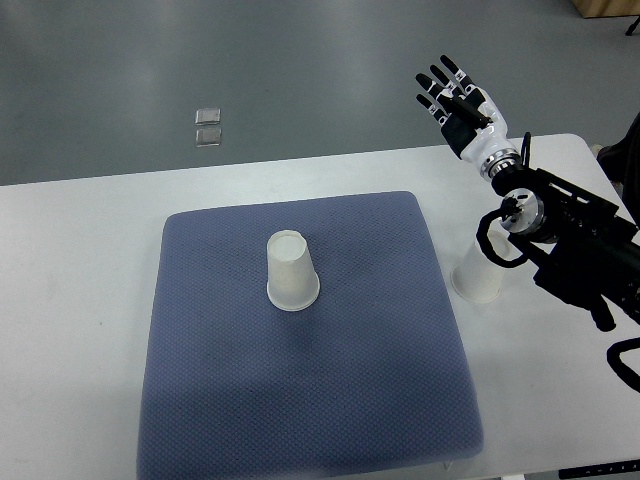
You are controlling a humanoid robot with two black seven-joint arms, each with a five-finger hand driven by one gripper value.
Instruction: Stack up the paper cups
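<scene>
The white paper cup on the table beside the blue-grey mat is next for my right gripper, which should go there and close around the cup's upper part (496, 247).
A white paper cup (291, 272) stands upside down near the middle of the blue-grey mat (300, 400). A second white paper cup (477, 277) stands upside down on the white table just right of the mat, partly hidden by my right forearm. My right hand (455, 100) is raised above the table's far edge, fingers spread, holding nothing, well up and away from both cups. The left arm is out of view.
The white table (80, 300) carries the mat. My black right forearm (570, 240) and its cable lie across the table's right side. A small clear object (208, 128) lies on the grey floor beyond the table.
</scene>
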